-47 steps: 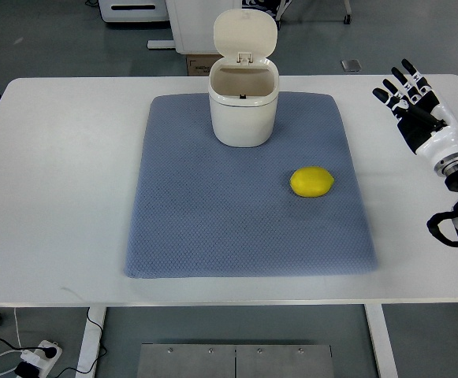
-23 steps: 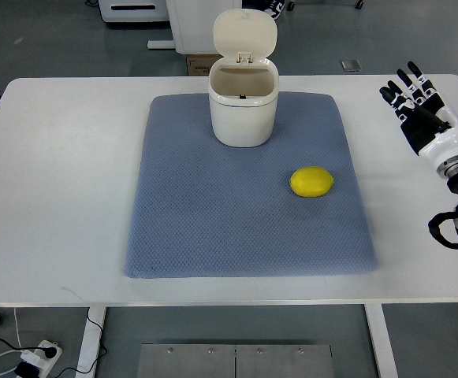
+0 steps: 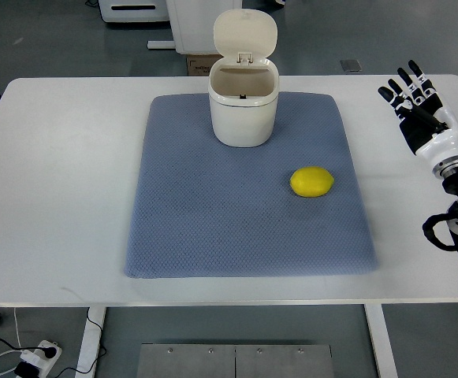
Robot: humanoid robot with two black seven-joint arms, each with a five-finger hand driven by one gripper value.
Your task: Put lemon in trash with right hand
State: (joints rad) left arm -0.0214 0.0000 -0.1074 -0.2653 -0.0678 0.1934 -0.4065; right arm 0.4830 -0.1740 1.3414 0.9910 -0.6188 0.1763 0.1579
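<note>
My right gripper moves to the yellow lemon next and closes around the lemon's middle [image 3: 312,182], from its far and near sides.
A yellow lemon [image 3: 311,181] lies on the right half of the blue-grey mat [image 3: 213,213]. At the mat's far edge stands a white trash bin [image 3: 243,106] with its lid flipped up and its mouth showing. My right hand [image 3: 411,92] hovers over the table's far right corner, well to the right of the lemon, fingers spread and holding nothing. No left arm shows in this view.
The white table [image 3: 63,181] carries only the mat, the bin and the lemon. A white cabinet and a cardboard box [image 3: 197,63] stand on the floor behind the table. A power strip [image 3: 35,358] lies on the floor at lower left.
My right hand has drifted slightly to the right and away from the lemon. The lemon and bin have not moved.
</note>
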